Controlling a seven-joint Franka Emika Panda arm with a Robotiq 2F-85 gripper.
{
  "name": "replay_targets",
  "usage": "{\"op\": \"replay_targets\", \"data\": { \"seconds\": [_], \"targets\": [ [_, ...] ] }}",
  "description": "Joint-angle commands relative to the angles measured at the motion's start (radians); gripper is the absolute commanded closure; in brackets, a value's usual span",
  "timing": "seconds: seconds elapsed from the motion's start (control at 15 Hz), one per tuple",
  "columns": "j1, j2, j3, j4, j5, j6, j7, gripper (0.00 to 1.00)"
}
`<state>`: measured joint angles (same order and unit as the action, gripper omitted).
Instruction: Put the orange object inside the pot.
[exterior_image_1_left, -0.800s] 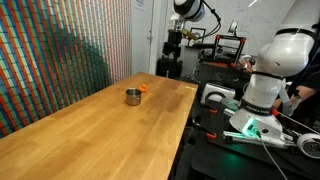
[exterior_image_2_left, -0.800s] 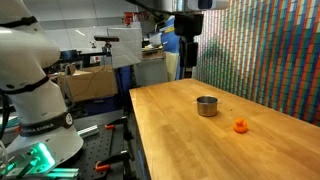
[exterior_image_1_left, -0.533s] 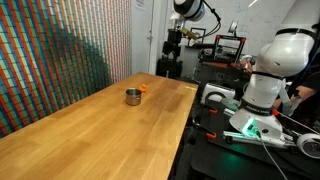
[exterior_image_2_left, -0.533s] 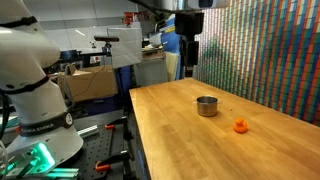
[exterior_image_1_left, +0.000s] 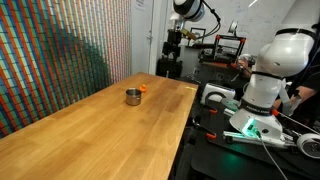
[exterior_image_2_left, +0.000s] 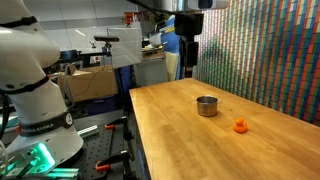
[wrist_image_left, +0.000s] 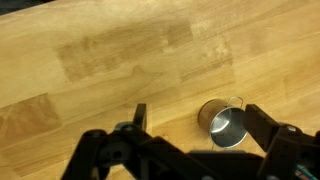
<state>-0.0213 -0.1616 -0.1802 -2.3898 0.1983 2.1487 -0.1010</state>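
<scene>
The robot's gripper should next move to the sides of the orange object (exterior_image_1_left: 143, 88) beside the metal pot and close there.
A small shiny metal pot (exterior_image_1_left: 133, 96) stands on the wooden table (exterior_image_1_left: 90, 130); it also shows in the other exterior view (exterior_image_2_left: 206, 106) and in the wrist view (wrist_image_left: 222, 123). A tiny orange object (exterior_image_1_left: 144, 88) lies just beside the pot, and a little apart from it in an exterior view (exterior_image_2_left: 240, 126). It is out of the wrist view. My gripper (exterior_image_2_left: 189, 66) hangs high above the table. Its fingers are spread and empty in the wrist view (wrist_image_left: 195, 120), with the pot far below between them.
A white robot base (exterior_image_1_left: 265, 85) and cables stand beside the table. A patterned wall (exterior_image_1_left: 60, 50) runs along the table's other side. Shelves and equipment (exterior_image_2_left: 105, 60) fill the background.
</scene>
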Motion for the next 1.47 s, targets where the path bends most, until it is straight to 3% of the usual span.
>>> {"op": "replay_targets", "data": {
  "seconds": [0.0, 0.4, 0.67, 1.13, 1.4],
  "targets": [
    [-0.015, 0.025, 0.037, 0.016, -0.005, 0.083, -0.016, 0.00],
    [-0.012, 0.195, 0.079, 0.126, -0.062, 0.345, -0.020, 0.00],
    [-0.028, 0.372, 0.078, 0.244, -0.139, 0.438, -0.015, 0.00],
    [-0.061, 0.659, 0.109, 0.459, -0.167, 0.454, -0.060, 0.00],
    [-0.057, 0.750, 0.134, 0.517, -0.171, 0.413, -0.054, 0.00]
  ]
}}
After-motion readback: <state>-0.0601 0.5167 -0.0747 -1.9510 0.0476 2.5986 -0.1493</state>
